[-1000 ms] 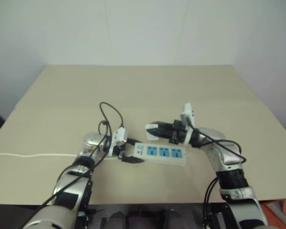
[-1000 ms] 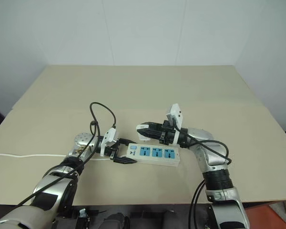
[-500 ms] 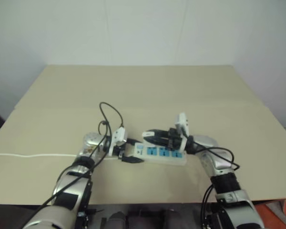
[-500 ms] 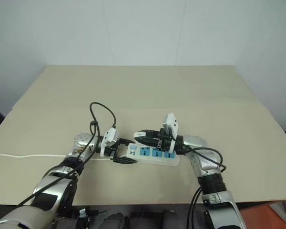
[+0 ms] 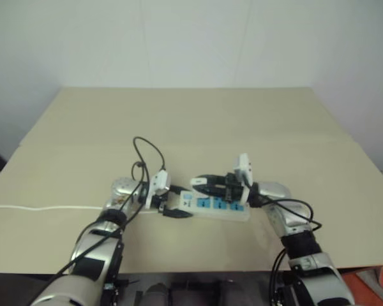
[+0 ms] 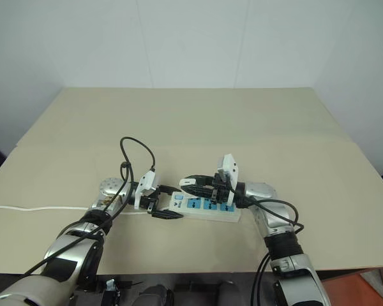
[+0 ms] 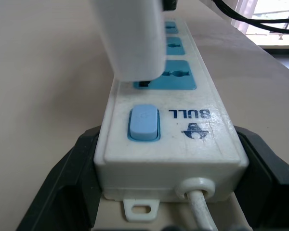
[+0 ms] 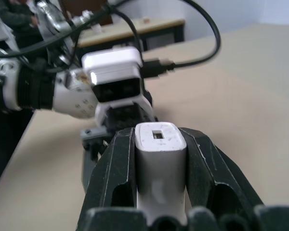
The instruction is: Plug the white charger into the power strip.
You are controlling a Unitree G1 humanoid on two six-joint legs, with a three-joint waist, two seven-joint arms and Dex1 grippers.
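Observation:
My right gripper needs to let go of the white charger in the blue socket [image 5: 203, 201] nearest the power strip's switch.
The power strip [image 5: 218, 206] lies flat on the table, white with three blue sockets. My left gripper [image 5: 168, 208] is shut on its switch end, and the black fingers [image 7: 70, 178] flank the strip [image 7: 183, 139] on both sides of the cord outlet. My right gripper [image 5: 204, 183] is shut on the white charger [image 8: 160, 159], reaching in from the right. The charger [image 7: 132, 38] stands over the blue socket [image 7: 176, 82] nearest the switch, its underside just above the socket face, with a dark prong at the slots.
The strip's thin white cord [image 5: 45, 207] runs left across the tan table [image 5: 242, 121] to its edge. A black cable loop [image 5: 147, 150] rises above my left wrist. The far half of the table is open room.
My right gripper has carried the charger down and a little left, from above the strip's far side to over the socket nearest the switch. The left gripper and the strip have stayed put.

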